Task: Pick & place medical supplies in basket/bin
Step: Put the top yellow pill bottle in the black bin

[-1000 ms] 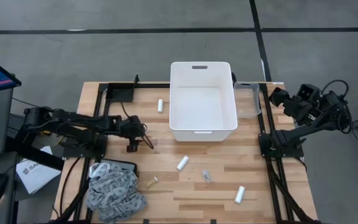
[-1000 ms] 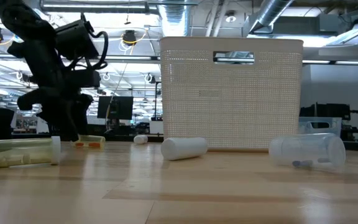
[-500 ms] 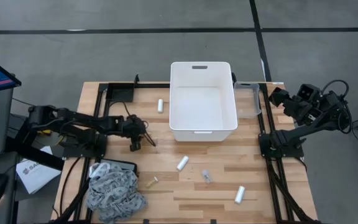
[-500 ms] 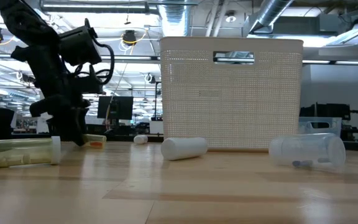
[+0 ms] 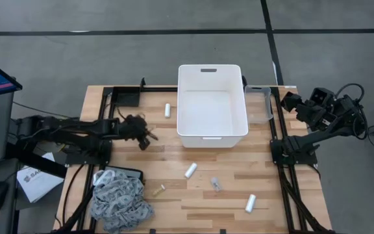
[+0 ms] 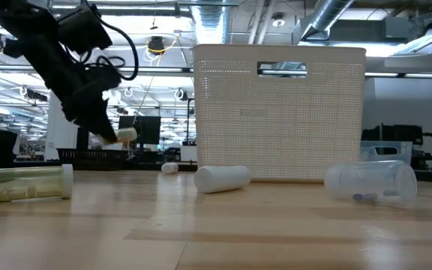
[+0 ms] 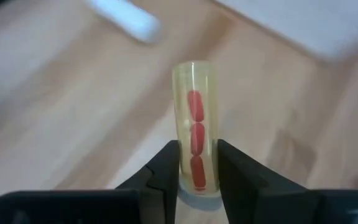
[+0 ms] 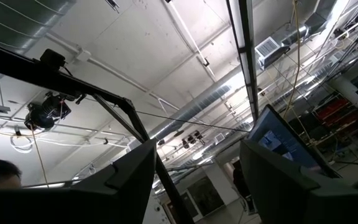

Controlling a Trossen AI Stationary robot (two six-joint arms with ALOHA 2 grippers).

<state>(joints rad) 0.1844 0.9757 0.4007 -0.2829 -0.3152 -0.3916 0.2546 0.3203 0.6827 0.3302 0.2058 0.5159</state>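
I should use my left gripper to let go of the clear tube with red capsules, now held off the wood, inside the black basket at the table's far corner (image 5: 132, 97).
My left gripper (image 5: 145, 137) hangs above the table's left half, shut on a small clear tube (image 7: 196, 134) with red capsules inside; the low view shows the tube (image 6: 124, 135) off the wood. White gauze rolls (image 5: 190, 170) (image 5: 250, 203) (image 5: 167, 110), a tiny clear vial (image 5: 216, 184) and a clear tube of beige capsules lie on the table. The grey patterned cloth (image 5: 119, 201) is heaped at the near left. The white tub (image 5: 211, 133) stands at the far middle. My right gripper (image 8: 197, 186) is open, raised at the far right, pointing at the ceiling. My left gripper pinches the tube's near end (image 7: 196, 177) between its two fingers (image 7: 166, 171). The tube lies along the fingers and juts out past their tips. The fingers slant down from the table's left side. The tube hangs nearly level, lifted clear of the table.
A small clear bin (image 5: 260, 104) stands right of the tub. A black pouch (image 5: 135, 174) lies partly under the cloth. Bare wood lies between the left gripper and the tub. In the low view a long clear tube (image 6: 21, 184) lies close at the left.
My left gripper has shut on the small clear tube, which lay on the table, and has lifted it clear. It has risen and gone a little toward the table's far edge.
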